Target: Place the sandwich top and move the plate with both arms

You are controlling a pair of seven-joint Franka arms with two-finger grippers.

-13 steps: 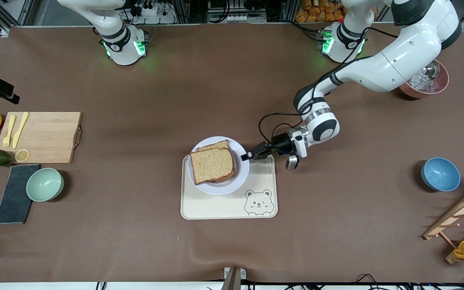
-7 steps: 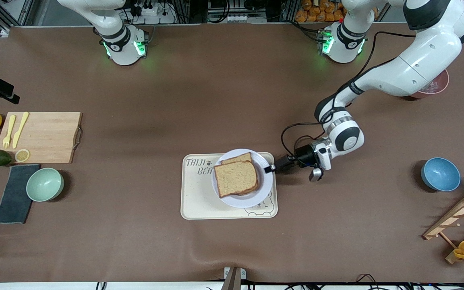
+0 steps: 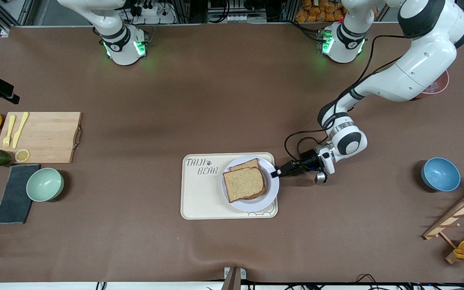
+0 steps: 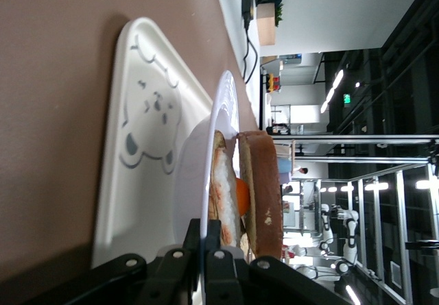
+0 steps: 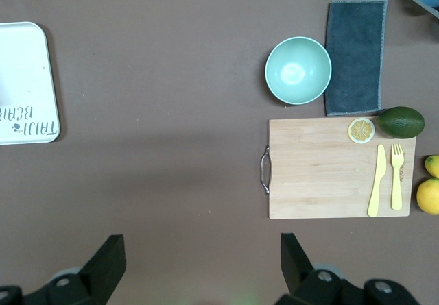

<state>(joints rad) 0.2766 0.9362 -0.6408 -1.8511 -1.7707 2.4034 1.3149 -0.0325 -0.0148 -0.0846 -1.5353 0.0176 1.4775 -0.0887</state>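
Note:
Next, my left gripper lets go of the pale plate on the cream tray (image 3: 243, 183) between the tray's lettering and the bear drawing. The plate is still held just above the tray's end and needs to come down a little first.
The pale plate (image 3: 272, 189) is held just above the cream tray (image 3: 201, 199), at the tray's end toward the left arm, covering most of the bear drawing. On the plate sits a stacked sandwich, and the sandwich top (image 3: 243, 184) lies flat as its uppermost slice. My left gripper (image 3: 275, 174) is shut on the plate's rim at the side toward the left arm. The left wrist view shows the thin rim (image 4: 221, 113) pinched in the left gripper (image 4: 210, 233), with the sandwich top (image 4: 262, 188) over an egg layer. My right gripper (image 5: 203, 257) hangs open over bare table, holding nothing.
A wooden cutting board (image 3: 42, 137) with a yellow fork and knife, lemons, an avocado, a mint bowl (image 3: 45, 184) and a dark cloth (image 3: 14, 193) sit toward the right arm's end. A blue bowl (image 3: 440, 174) and a wooden rack (image 3: 461, 217) sit toward the left arm's end.
The left gripper has moved the plate and sandwich over the tray toward the left arm's end, uncovering the tray's lettering and covering the bear. The right arm's base has not moved.

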